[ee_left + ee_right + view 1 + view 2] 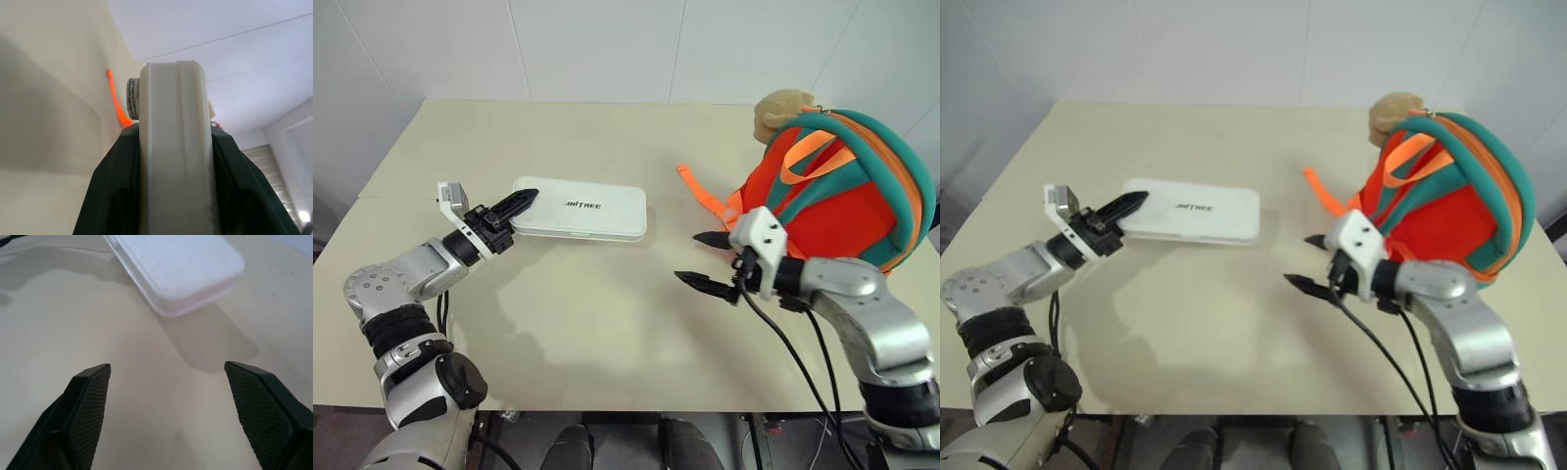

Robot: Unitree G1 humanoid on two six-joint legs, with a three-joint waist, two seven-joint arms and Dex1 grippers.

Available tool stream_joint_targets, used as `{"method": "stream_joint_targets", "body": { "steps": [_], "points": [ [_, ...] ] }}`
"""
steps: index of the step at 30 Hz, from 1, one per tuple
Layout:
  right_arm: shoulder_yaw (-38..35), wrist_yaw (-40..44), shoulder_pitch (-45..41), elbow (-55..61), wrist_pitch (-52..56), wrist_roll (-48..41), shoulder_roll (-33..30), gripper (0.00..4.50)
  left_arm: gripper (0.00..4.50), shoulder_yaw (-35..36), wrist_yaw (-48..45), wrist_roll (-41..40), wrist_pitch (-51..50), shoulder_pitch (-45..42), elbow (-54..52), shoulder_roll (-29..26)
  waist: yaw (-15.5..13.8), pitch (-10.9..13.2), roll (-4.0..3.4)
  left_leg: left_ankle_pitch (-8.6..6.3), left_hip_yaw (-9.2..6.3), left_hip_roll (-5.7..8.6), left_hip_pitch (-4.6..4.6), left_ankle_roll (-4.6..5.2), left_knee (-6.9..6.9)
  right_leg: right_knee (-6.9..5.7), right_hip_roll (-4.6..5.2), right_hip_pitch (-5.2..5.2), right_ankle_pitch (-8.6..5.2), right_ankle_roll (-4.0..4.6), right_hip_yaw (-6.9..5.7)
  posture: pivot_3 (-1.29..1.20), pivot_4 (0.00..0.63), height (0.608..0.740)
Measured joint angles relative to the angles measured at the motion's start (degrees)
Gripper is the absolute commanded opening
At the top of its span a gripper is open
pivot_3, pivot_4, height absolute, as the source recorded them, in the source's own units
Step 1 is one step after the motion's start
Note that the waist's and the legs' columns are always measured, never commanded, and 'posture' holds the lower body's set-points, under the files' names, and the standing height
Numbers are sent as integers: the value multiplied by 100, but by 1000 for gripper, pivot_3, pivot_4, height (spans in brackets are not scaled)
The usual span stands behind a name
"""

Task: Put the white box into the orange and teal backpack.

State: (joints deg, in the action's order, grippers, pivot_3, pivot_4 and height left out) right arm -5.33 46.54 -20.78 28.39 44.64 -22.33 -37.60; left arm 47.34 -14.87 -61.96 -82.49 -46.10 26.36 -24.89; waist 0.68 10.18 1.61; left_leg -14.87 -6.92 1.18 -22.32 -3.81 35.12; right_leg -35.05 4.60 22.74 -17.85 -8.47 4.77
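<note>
The backpack's teal shoulder strap [791, 206] is next for my right gripper, which should go to it, close on the strap's lower part and pull the backpack toward the white box.
The white box [587, 208] is flat with dark lettering on its lid, and it hangs a little above the table with its shadow underneath. My left gripper [517, 206] is shut on its left end. In the left wrist view the box's edge [173, 156] sits clamped between the two black fingers [110, 196]. The orange and teal backpack [842, 196] stands at the right of the table, a tan plush toy [778, 113] on its top. My right gripper [702, 259] is open and empty, just left of the backpack and right of the box [181, 269].
A cream table [607, 343] carries everything, with a white wall behind it. An orange webbing strap [705, 196] trails from the backpack onto the table between the box and the bag. Black cables hang from my right wrist.
</note>
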Motion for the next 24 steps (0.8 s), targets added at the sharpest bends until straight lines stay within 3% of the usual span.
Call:
{"method": "stream_joint_targets", "body": {
  "steps": [9,24],
  "points": [
    [-1370,-659,350,567,1550,-933,-290,4477,1376,-16,49,-134,-127,-78,159,-19,-64,0,1,-5,4,-1,1,10,0,-3,-2,4,0,1,2,0,150,740],
    [-1856,-1269,556,-149,1504,-997,-484,4477,1376,-109,282,-163,-128,-323,170,127,-57,2,4,1,9,0,1,-1,0,-3,-1,5,0,0,5,0,150,740]
  ]
}}
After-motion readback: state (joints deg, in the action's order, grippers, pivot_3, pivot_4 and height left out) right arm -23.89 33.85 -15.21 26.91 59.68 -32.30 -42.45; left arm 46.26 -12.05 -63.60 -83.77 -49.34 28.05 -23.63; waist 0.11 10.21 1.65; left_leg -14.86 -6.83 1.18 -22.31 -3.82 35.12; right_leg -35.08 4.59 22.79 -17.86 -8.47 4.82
